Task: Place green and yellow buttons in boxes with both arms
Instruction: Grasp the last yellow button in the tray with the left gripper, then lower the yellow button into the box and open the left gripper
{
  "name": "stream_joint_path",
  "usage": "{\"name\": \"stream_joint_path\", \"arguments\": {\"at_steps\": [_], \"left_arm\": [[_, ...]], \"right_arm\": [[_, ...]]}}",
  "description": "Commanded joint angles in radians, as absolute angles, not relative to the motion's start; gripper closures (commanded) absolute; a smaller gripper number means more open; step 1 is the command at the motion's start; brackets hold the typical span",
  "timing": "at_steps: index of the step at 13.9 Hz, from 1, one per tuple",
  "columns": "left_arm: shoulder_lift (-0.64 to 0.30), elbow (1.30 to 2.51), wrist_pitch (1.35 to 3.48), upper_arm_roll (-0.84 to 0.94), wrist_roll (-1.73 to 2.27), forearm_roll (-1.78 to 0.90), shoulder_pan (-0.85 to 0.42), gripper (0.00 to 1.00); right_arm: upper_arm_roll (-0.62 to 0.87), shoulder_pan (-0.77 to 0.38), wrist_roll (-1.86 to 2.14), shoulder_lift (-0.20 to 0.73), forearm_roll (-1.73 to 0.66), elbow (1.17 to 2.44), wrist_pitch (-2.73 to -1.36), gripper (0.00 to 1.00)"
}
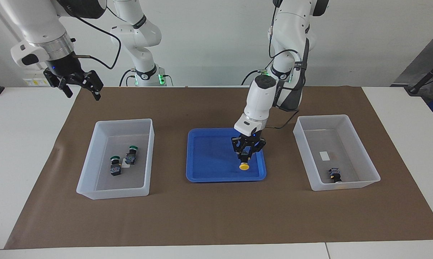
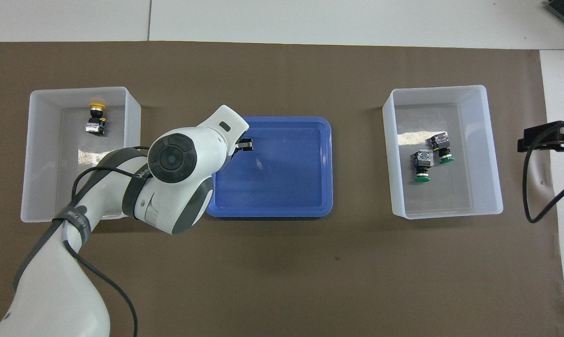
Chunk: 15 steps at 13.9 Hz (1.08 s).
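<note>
The yellow button, now held up above the blue tray, will be let go by my left gripper in the box (image 2: 114,123), between the other yellow button and the tray-side.
My left gripper (image 1: 245,155) is raised above the blue tray (image 1: 209,169), shut on the black body of a yellow button (image 1: 244,166) whose cap points away from the robots. In the overhead view the arm hides this button and only a fingertip (image 2: 246,144) shows. The other yellow button (image 1: 335,175) (image 2: 96,119) lies in the box (image 1: 324,117) (image 2: 76,90) at the left arm's end. Two green buttons (image 1: 123,160) (image 2: 431,161) lie in the box (image 1: 124,121) (image 2: 436,89) at the right arm's end. My right gripper (image 1: 81,86) (image 2: 548,138) is open, empty and raised over the mat's edge, waiting.
The blue tray (image 2: 282,178) sits between the two boxes on a brown mat (image 1: 216,216). White table shows around the mat. Each box has a white sticker (image 1: 325,155) on its floor.
</note>
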State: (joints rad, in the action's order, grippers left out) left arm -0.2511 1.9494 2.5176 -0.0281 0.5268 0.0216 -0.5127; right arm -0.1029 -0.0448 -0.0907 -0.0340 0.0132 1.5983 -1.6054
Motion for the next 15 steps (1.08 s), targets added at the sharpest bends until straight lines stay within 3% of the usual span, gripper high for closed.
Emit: {"name": "stream_joint_path", "arguments": {"at_steps": [1, 10, 15], "left_arm": [[-0.146, 1.976, 2.430, -0.023, 0.474, 0.025, -0.419, 1.00], [-0.140, 1.988, 2.506, -0.018, 0.086, 0.014, -0.025, 1.00], [-0.198, 2.006, 2.565, -0.017, -0.002, 0.012, 0.026, 1.00]], "right_arm": [[-0.091, -0.038, -0.097, -0.052, 0.014, 1.618, -1.598, 0.00], [-0.089, -0.046, -0.098, -0.052, 0.012, 1.617, -1.595, 0.00], [-0.087, -0.046, -0.098, -0.052, 0.012, 1.617, -1.595, 0.00]]}}
